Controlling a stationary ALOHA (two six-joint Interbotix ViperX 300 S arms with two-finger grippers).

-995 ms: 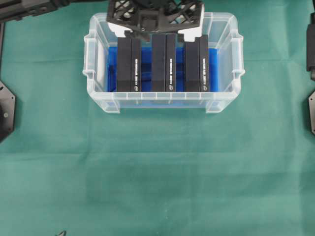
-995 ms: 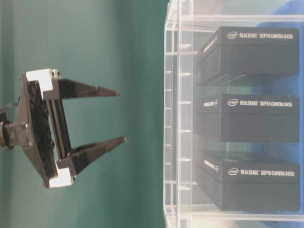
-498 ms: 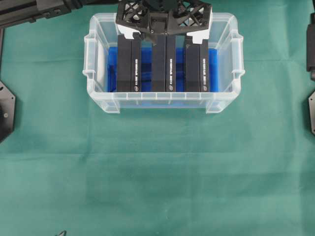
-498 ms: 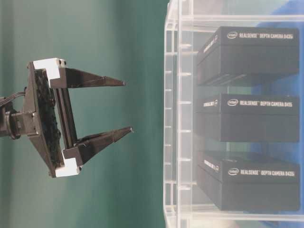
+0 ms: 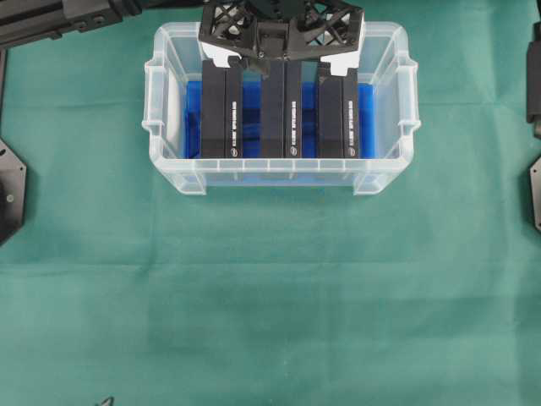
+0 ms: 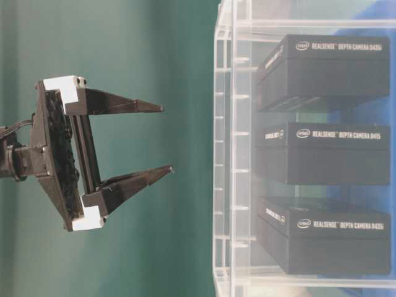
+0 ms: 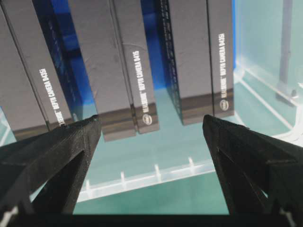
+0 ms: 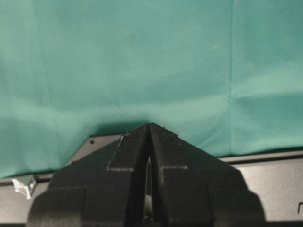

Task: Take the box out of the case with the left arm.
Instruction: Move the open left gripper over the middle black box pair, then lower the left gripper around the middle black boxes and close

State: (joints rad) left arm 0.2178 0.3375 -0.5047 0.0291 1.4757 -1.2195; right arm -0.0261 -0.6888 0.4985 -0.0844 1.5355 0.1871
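Observation:
The robot's left gripper needs to close on the long sides of the middle black box [image 5: 281,96] [image 7: 111,43] in the case, roughly halfway along that box's length.
The clear case [image 5: 385,173] with a blue floor holds three black boxes side by side: left [image 5: 220,110], middle [image 5: 281,110], right [image 5: 338,114]. My left gripper [image 5: 283,68] hangs open over the case's far end, lattice frame and white fittings showing. In the table-level view the left gripper [image 6: 167,137] is short of the case rim [image 6: 223,154] and touches nothing. In the left wrist view both black fingers [image 7: 61,156] frame the middle box [image 7: 118,66], with nothing between them. My right gripper [image 8: 149,126] is shut and empty over green cloth.
Green cloth [image 5: 270,296] covers the table around the case. Black arm mounts sit at the left edge [image 5: 10,190] and the right edge [image 5: 534,194]. The left arm's links [image 5: 59,17] run along the top left.
Over the last second the left gripper shifted slightly right and came closer to the case, still open. It has held still for the last half second. The boxes have not moved.

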